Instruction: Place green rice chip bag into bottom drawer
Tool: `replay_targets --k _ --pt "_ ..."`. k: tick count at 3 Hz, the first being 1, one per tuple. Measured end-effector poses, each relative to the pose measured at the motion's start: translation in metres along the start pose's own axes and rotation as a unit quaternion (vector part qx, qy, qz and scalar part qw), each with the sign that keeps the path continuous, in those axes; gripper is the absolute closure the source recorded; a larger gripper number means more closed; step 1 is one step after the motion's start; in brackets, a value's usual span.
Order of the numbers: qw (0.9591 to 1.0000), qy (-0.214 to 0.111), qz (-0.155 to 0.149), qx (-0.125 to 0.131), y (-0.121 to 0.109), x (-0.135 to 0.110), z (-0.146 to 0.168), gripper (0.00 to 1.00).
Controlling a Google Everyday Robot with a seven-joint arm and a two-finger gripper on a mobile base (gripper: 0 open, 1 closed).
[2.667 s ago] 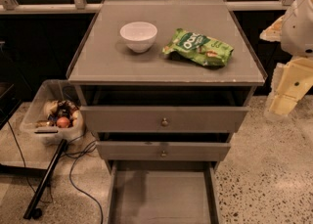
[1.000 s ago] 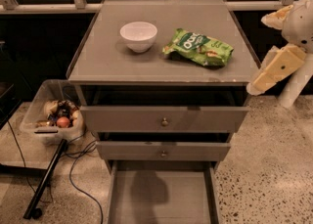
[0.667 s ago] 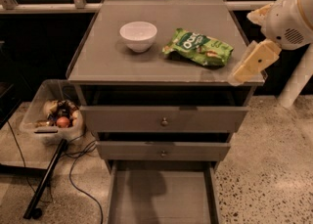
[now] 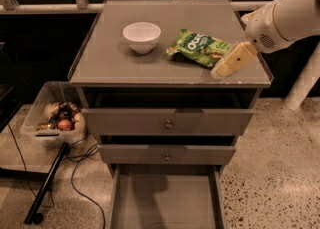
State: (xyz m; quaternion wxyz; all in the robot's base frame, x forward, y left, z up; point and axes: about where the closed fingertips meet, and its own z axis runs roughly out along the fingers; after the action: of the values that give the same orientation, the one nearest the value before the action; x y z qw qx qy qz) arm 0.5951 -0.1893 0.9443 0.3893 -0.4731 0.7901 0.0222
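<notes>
Next, I grip the end of the green rice chip bag (image 4: 213,50) farthest from the white bowl.
The green rice chip bag (image 4: 199,47) lies flat on the grey cabinet top (image 4: 105,58), right of centre. The bottom drawer (image 4: 166,204) is pulled out at the foot of the cabinet, its flat grey floor bare. My gripper (image 4: 224,68) reaches in from the right on a white arm, its tan fingers pointing down-left, just right of the bag and over the cabinet top's front right part.
A white bowl (image 4: 142,36) stands on the cabinet top left of the bag. Two upper drawers with round knobs (image 4: 168,124) are shut. A clear bin (image 4: 55,120) of items, cables and a black pole lie on the floor at left.
My gripper has moved left from beside the cabinet to over its top, close to the right end of the bag. The bag, bowl and drawers have not moved.
</notes>
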Motion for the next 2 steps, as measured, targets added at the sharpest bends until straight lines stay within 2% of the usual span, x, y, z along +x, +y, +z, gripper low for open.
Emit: replay_targets --k 1,2 --pt "0.9998 -0.013 0.005 0.011 -0.0186 -0.0017 0.0360 0.00" --pt "0.9998 -0.013 0.005 0.011 -0.0186 -0.0017 0.0360 0.00"
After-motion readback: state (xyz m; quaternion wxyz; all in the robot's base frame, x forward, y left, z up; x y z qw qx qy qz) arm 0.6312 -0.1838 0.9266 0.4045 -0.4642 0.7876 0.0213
